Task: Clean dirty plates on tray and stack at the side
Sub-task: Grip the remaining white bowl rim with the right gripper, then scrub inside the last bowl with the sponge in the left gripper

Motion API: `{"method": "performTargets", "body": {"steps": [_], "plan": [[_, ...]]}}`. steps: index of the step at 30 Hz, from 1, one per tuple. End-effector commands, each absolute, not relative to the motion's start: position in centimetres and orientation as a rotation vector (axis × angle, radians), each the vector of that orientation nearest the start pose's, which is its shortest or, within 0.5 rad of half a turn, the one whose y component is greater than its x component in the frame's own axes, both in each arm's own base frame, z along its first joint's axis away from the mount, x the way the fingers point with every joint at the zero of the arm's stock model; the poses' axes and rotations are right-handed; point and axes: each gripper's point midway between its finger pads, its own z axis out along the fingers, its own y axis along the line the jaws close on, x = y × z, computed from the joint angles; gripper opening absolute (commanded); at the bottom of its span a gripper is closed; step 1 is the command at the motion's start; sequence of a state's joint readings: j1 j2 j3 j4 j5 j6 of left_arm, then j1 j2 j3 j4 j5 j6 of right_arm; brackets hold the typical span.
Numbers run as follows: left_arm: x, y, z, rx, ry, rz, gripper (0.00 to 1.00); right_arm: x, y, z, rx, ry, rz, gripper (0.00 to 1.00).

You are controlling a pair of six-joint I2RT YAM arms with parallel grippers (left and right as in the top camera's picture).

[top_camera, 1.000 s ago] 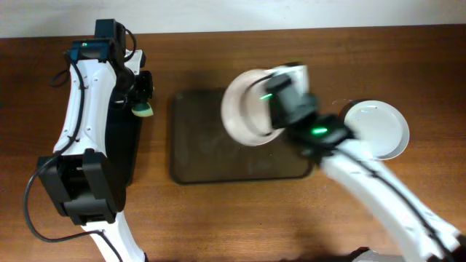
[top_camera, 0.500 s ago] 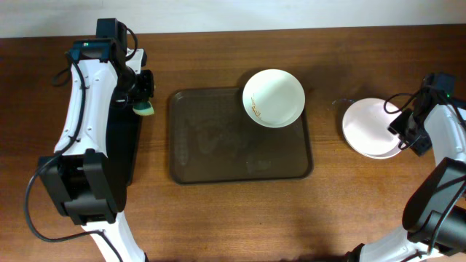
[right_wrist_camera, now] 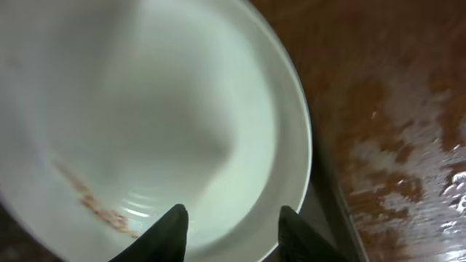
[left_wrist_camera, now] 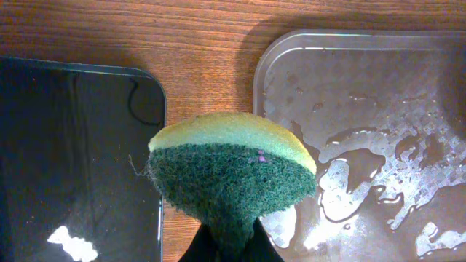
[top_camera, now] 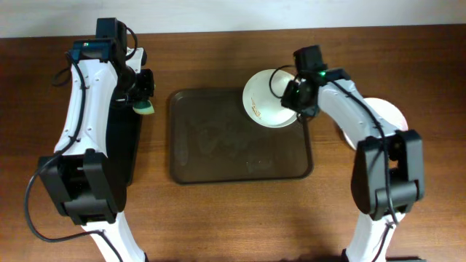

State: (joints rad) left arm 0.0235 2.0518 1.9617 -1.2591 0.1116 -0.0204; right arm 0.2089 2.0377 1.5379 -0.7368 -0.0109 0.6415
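The fingers of the right gripper are over the inside of the plate, so they should straddle and pinch the plate's rim (right_wrist_camera: 307, 154) before the left gripper wipes the smear.
A white plate (top_camera: 268, 98) with an orange-brown smear lies in the far right corner of the brown tray (top_camera: 218, 149). It fills the right wrist view (right_wrist_camera: 145, 94). My right gripper (top_camera: 297, 98) hangs open just above the plate's right side, and the plate's rim shows between its fingers (right_wrist_camera: 229, 225). More white plates (top_camera: 393, 116) lie on the table to the right, partly hidden by my right arm. My left gripper (top_camera: 143, 102) is shut on a green and yellow sponge (left_wrist_camera: 233, 164), between the black tray and the brown tray (left_wrist_camera: 364, 109).
A glossy black tray (top_camera: 124, 145) lies under my left arm, left of the brown tray; it also shows in the left wrist view (left_wrist_camera: 73, 145). The brown tray's floor is wet with puddles (left_wrist_camera: 349, 189). The table right of the brown tray (right_wrist_camera: 408, 109) looks wet.
My right gripper has moved left from the white plates at the side to above the smeared plate on the tray. My left arm and the sponge have not moved.
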Motion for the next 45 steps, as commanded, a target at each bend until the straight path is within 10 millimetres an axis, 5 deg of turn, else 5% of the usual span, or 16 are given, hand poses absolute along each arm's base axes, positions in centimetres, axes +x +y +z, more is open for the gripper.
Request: {"method": "performTargets", "body": {"steps": [1,6,11,14,17,19,21,27,28,29,32,36,40,42,43,45], "plan": [[45.0,-1.0,15.3,-0.048,2.894,-0.159,0.01,44.4,9.1,3.5,0.723,2.773,0.065,0.30],[44.9,-1.2,15.3,-0.042,2.894,-0.159,0.01,41.0,9.1,0.9,0.740,2.913,-0.013,0.27],[44.9,-1.3,15.3,-0.039,2.895,-0.160,0.01,36.3,15.4,0.4,0.529,3.096,0.048,0.30],[44.9,-1.3,15.3,-0.039,2.895,-0.159,0.01,33.6,19.1,1.3,0.361,3.196,0.157,0.52],[45.0,-1.3,15.3,-0.038,2.891,-0.159,0.01,37.5,19.1,5.2,0.111,3.071,0.196,0.73],[45.1,-1.3,15.3,-0.038,2.889,-0.160,0.01,42.6,16.6,7.8,-0.183,2.900,0.133,0.77],[45.1,-1.9,15.3,-0.016,2.886,-0.163,0.01,45.4,14.2,7.6,-0.340,2.811,0.106,0.77],[46.2,-6.0,15.7,0.114,2.828,-0.180,0.01,46.1,14.9,2.7,-0.674,2.789,0.292,0.64],[46.3,-6.5,15.8,0.129,2.820,-0.181,0.01,45.9,15.1,1.9,-0.676,2.803,0.315,0.54],[46.4,-7.0,15.8,0.141,2.813,-0.184,0.01,46.1,15.2,1.7,-0.624,2.814,0.329,0.30],[46.8,-8.3,16.0,0.179,2.785,-0.192,0.01,46.2,15.3,1.6,-0.376,2.868,0.361,0.04],[47.0,-10.1,15.6,0.229,2.779,-0.202,0.01,42.4,15.2,0.1,0.119,3.072,0.376,0.04],[46.8,-12.5,11.1,0.293,2.868,-0.246,0.01,39.5,18.1,-0.9,0.069,3.143,0.383,0.04],[47.0,-14.5,9.0,0.340,2.881,-0.294,0.01,39.9,18.3,-0.9,0.062,3.124,0.392,0.34],[47.2,-15.3,8.5,0.361,2.871,-0.298,0.01,40.2,18.1,-0.9,0.069,3.116,0.399,0.32],[47.2,-16.9,7.5,0.407,2.870,-0.302,0.01,41.2,18.2,-0.8,0.070,3.075,0.417,0.04]]}}
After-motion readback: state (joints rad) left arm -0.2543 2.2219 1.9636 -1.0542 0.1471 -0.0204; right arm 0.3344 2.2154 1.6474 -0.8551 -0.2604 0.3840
